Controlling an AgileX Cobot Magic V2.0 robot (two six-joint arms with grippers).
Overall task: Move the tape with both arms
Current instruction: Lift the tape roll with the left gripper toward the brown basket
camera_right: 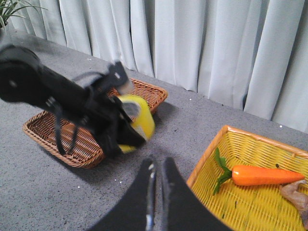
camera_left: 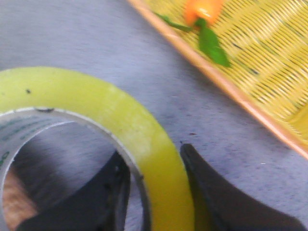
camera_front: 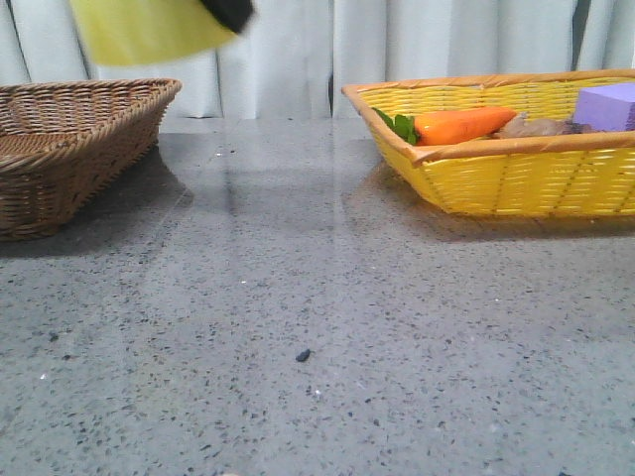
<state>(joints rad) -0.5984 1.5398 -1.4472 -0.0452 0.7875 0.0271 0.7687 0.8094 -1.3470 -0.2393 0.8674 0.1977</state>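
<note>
Next, my left gripper releases the yellow-green tape roll inside the brown basket (camera_front: 34,133), setting it free just behind the basket's near rim.
The yellow-green tape roll (camera_left: 120,120) with its white inner core is clamped in my left gripper (camera_left: 154,166), one finger inside the core and one outside the wall. In the front view the tape (camera_front: 139,30) hangs high at the top left, above the brown basket. In the right wrist view the left arm (camera_right: 57,91) holds the tape (camera_right: 139,118) in the air by the brown basket's near corner. My right gripper (camera_right: 157,166) is shut and empty, above the table between the two baskets.
A brown wicker basket (camera_front: 60,139) stands at the left. A yellow basket (camera_front: 516,169) at the right holds an orange carrot (camera_front: 461,124), a purple block (camera_front: 607,104) and a brownish item. A small dark speck (camera_front: 303,355) lies on the grey table.
</note>
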